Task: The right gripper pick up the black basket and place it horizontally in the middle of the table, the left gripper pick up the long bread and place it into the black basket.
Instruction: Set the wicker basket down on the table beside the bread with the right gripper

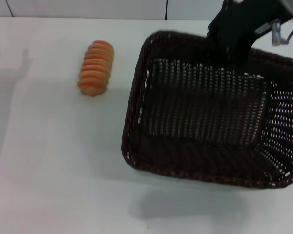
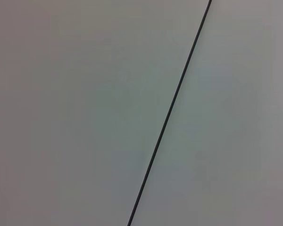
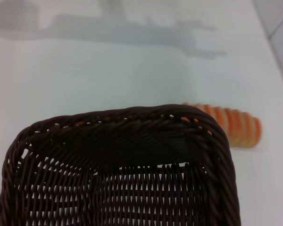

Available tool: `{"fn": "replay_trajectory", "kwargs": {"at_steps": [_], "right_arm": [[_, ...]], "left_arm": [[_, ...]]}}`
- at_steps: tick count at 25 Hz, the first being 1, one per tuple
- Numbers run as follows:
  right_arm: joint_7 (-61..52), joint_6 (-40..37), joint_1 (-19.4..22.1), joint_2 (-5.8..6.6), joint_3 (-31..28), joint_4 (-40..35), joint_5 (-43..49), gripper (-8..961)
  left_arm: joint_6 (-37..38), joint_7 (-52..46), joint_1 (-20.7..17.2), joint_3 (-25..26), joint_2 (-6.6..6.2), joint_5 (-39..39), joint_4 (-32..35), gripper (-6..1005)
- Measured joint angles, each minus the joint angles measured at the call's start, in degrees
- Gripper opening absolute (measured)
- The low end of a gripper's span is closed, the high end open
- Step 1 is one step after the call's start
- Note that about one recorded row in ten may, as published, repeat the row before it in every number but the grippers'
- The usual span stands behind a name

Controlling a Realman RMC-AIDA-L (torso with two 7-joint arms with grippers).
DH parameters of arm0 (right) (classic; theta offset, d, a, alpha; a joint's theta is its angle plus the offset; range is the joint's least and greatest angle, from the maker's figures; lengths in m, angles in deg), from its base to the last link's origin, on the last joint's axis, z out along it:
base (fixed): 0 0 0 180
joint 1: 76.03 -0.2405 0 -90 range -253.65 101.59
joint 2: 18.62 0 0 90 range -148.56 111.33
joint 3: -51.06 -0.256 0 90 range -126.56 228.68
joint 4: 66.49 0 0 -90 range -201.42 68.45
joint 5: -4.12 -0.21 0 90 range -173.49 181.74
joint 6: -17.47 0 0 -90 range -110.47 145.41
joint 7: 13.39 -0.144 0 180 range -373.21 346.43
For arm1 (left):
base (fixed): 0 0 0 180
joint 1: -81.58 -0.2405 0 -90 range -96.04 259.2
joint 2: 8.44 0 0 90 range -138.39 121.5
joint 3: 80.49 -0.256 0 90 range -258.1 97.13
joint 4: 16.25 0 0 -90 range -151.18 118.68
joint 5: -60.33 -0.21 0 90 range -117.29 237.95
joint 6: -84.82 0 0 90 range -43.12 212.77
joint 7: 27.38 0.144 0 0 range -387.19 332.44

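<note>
The black basket will go down flat on the white table (image 1: 201,113), close beside the long bread, as I set it there with my right gripper.
The black basket (image 1: 210,112) hangs tilted above the white table (image 1: 49,170) at the centre right and casts a shadow below its near edge. My right gripper (image 1: 232,46) is shut on the basket's far rim at the upper right. The long bread (image 1: 95,67), orange with pale ridges, lies on the table to the left of the basket, apart from it. The right wrist view shows the basket's braided rim (image 3: 118,165) with the bread (image 3: 236,127) beyond one corner. My left gripper is out of view; only its shadow falls at the table's far left.
The table's far edge meets a pale wall with dark seams along the top of the head view. The left wrist view shows only a plain grey surface crossed by a thin dark line (image 2: 172,108).
</note>
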Motion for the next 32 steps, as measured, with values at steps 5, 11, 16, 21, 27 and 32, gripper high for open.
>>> {"fn": "replay_trajectory", "kwargs": {"at_steps": [5, 11, 16, 21, 27, 32], "right_arm": [[0.10, -0.25, -1.08, -0.32, 2.44, -3.07, -0.49, 179], [-0.46, -1.55, -2.99, -0.63, 5.21, -7.37, 0.08, 178], [-2.68, -3.56, -3.97, -0.92, 7.55, -8.74, 2.28, 177], [-4.22, -7.39, -4.47, -1.24, 11.18, -10.41, 4.29, 177], [-4.66, -9.37, -5.22, -1.35, 13.14, -11.26, 4.69, 273], [-5.38, -13.16, -5.86, -1.60, 12.93, -11.32, 8.94, 367]], "left_arm": [[0.00, 0.06, 0.21, -0.01, 0.05, 0.00, -0.02, 812], [0.12, 0.05, 0.42, -0.03, 0.08, -0.01, -0.04, 811], [0.55, 0.02, 0.43, -0.09, 0.08, 0.00, -0.04, 810], [0.75, -0.22, 0.24, -0.17, 0.08, -0.01, -0.05, 809], [1.50, -0.45, 0.03, -0.15, 0.08, 0.00, -0.05, 807], [1.65, -0.48, -0.01, -0.16, 0.08, -0.01, -0.05, 806]]}}
